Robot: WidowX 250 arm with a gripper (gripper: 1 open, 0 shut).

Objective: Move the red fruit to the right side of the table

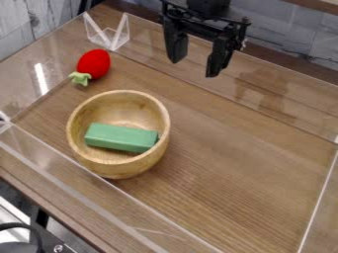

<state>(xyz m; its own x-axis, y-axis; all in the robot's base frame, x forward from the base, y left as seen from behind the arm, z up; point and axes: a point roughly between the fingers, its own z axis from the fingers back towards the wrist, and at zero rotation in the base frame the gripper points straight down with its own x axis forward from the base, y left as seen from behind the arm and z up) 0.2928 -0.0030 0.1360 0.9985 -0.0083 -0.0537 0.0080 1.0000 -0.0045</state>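
Note:
Next, my gripper moves next to the red fruit's thick red body [94, 63], next to its green leafy end, and closes on it.
The red fruit [95, 64], small and strawberry-like with a green leafy end, lies on the brown wood-grain table [238, 138] near its far left corner. My black gripper [196, 54] hangs above the back middle of the table, to the right of the fruit and well apart from it. Its two fingers point down and stand open, with nothing between them.
A round light wooden bowl [82, 112] sits at the left front of the fruit's side, holding a green rectangular block [121, 137]. Low clear acrylic walls [317, 208] border the tabletop. A grey brick wall rises behind.

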